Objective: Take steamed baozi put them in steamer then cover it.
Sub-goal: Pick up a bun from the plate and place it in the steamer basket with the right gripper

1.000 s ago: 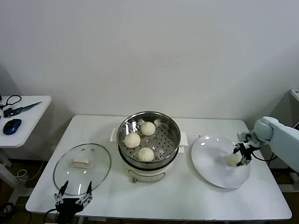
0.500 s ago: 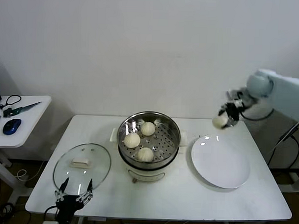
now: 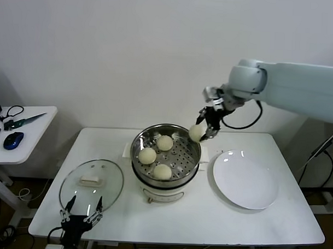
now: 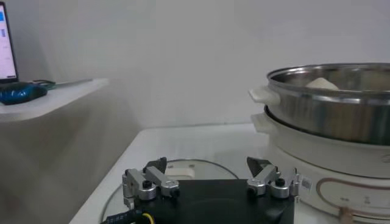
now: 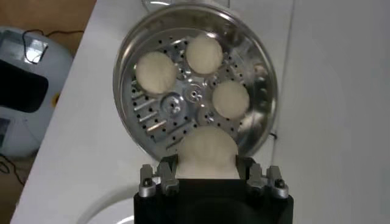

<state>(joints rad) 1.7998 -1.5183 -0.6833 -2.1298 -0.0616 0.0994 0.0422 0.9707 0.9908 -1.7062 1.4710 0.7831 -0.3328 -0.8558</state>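
Note:
The robot's right gripper will set the baozi down on the bare patch of the steamer tray [image 3: 183,156] [image 5: 189,126] closest to the white plate.
The steel steamer [image 3: 141,151] stands mid-table with three cream-white baozi [image 3: 147,155] on its perforated tray. My right gripper [image 3: 201,131] is shut on a fourth baozi [image 3: 196,132] and holds it in the air above the steamer's right rim. In the right wrist view this baozi [image 5: 207,152] sits between the fingers, over the steamer [image 5: 262,91] near its edge. The glass cover [image 3: 91,183] with its white handle lies flat on the table to the left of the steamer. My left gripper [image 3: 82,215] is open and empty at the table's front edge, just in front of the cover [image 4: 183,170].
A flat white plate [image 3: 245,179] lies bare to the right of the steamer. A side table [image 3: 18,133] at the far left holds a blue mouse [image 3: 13,140] and cables. The white wall stands close behind the table.
My right gripper lifted the baozi off the white plate, raised it high and carried it left to above the steamer's right rim. The left arm has moved slightly toward the cover.

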